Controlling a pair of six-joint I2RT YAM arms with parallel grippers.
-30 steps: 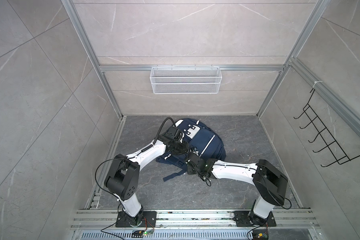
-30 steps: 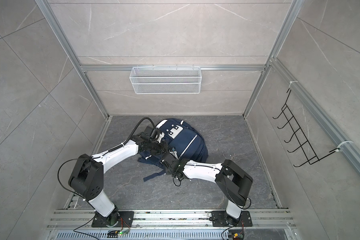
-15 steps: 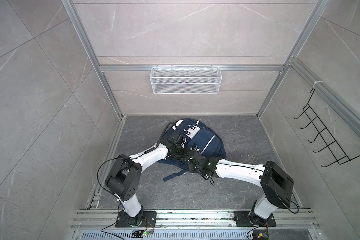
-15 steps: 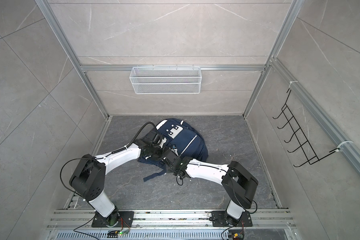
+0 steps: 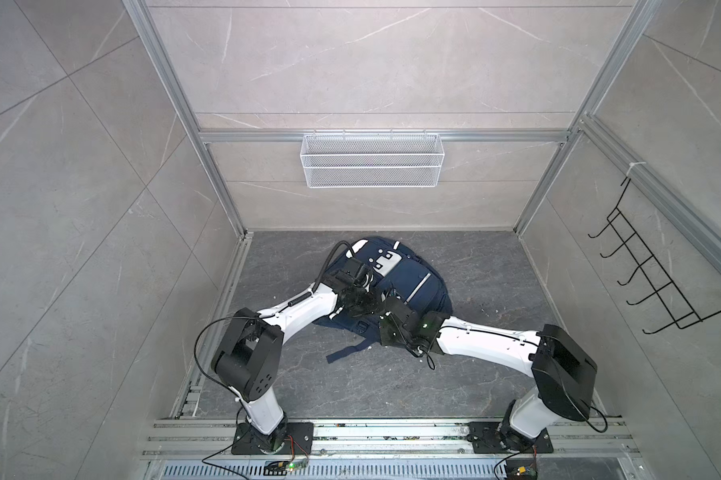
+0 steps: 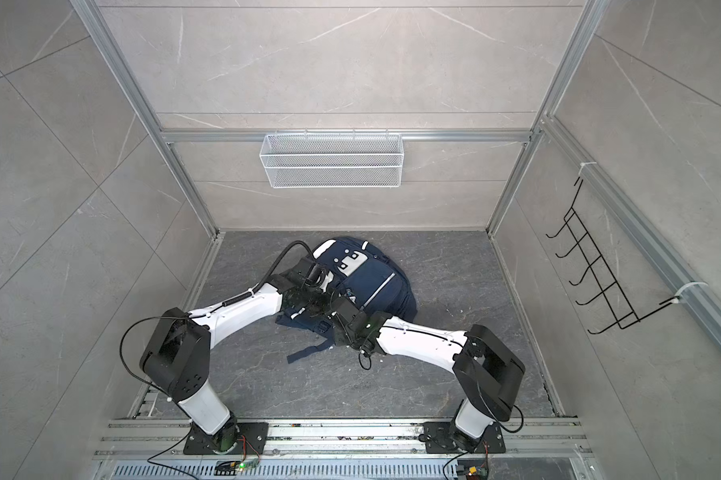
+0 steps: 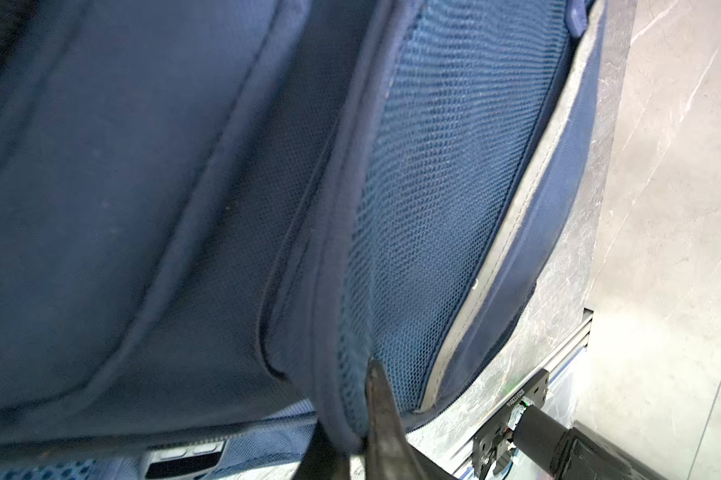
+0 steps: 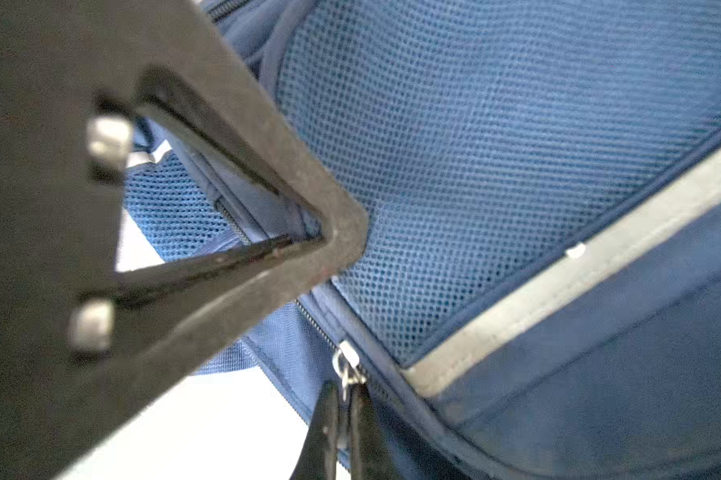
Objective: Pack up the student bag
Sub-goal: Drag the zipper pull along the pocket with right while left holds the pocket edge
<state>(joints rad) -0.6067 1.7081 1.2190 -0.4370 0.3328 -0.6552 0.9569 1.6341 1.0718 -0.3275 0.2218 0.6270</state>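
Note:
My left gripper needs to open and take the mesh panel's edge by the grey stripe's end (image 8: 421, 379), because its hold on that edge now twists the bag crooked.
The student bag (image 5: 419, 282) (image 6: 377, 282) is a navy backpack lying on the dark floor, in both top views. Both grippers meet at its near-left side. My left gripper (image 5: 365, 303) (image 6: 311, 301) (image 7: 350, 419) is shut on the piped navy edge (image 7: 334, 291) beside the blue mesh panel (image 7: 446, 187). My right gripper (image 5: 386, 301) (image 6: 336, 302) (image 8: 344, 401) is shut on the silver zipper pull (image 8: 347, 365), below the mesh and the grey reflective stripe (image 8: 579, 266). The left gripper's black finger (image 8: 267, 166) fills part of the right wrist view.
A white wire basket (image 5: 371, 160) hangs on the back wall. A black hook rack (image 5: 650, 282) sits on the right wall. A loose dark strap (image 5: 346, 351) trails on the floor towards the arm bases. Aluminium rails (image 5: 371, 432) run along the front.
The left gripper has closed on the bag's piped edge. The right gripper closed on the zipper pull a little earlier. Both arms have shifted slightly along the bag's near side.

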